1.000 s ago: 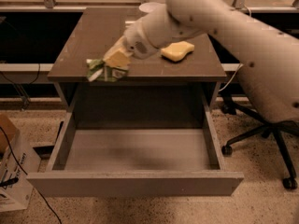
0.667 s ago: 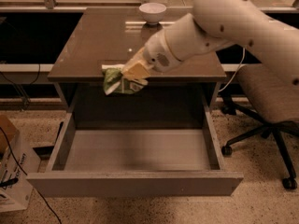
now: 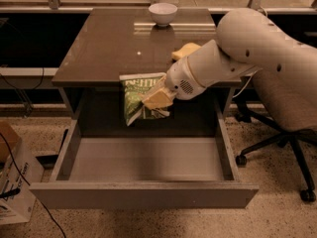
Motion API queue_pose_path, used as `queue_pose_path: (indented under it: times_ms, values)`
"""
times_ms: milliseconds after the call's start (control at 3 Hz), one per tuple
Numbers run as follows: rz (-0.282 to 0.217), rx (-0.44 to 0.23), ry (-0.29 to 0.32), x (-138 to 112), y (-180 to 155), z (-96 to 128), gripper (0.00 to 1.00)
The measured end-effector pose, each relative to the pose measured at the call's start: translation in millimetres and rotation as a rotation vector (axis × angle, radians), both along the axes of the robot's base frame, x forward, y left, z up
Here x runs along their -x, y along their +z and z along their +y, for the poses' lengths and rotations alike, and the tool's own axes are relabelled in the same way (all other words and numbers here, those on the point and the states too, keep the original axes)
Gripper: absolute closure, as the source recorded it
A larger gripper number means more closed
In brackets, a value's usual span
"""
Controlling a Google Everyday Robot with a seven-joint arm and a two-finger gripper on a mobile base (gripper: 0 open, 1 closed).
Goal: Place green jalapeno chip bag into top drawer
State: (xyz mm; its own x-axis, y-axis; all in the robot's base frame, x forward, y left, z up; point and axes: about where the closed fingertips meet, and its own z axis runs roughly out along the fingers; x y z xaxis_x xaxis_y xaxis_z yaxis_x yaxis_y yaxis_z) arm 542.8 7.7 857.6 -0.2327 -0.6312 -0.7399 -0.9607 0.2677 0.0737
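Note:
The green jalapeno chip bag, hanging above the open drawer's back part, will be let go by my gripper around the middle of the open top drawer's grey bottom (image 3: 137, 150).
The green jalapeno chip bag (image 3: 137, 98) has a white top band and hangs upright in the air, just in front of the brown table's front edge. My gripper (image 3: 157, 99) is shut on the bag's right side and holds it above the back part of the open top drawer (image 3: 143, 192). The drawer is pulled out wide, with a light grey inside and nothing lying in it. My white arm reaches in from the right.
A white bowl (image 3: 163, 13) stands at the back of the brown table (image 3: 109, 48). A yellow sponge (image 3: 184, 50) lies on the table, partly behind my arm. An office chair (image 3: 287, 133) stands to the right, a cardboard box (image 3: 12, 182) on the floor at left.
My gripper has carried the bag forward off the table's edge and down, to above the drawer's opening. The bag now hangs upright.

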Motion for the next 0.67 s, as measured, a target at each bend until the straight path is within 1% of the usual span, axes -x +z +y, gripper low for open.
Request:
queue_pose_path:
  times_ms: [333,667]
  values:
    - [0.06,0.003,0.021,-1.4,-40.7,9.4,1.0]
    - [0.126,0.004,0.031,0.1,-79.5,15.6,1.0]
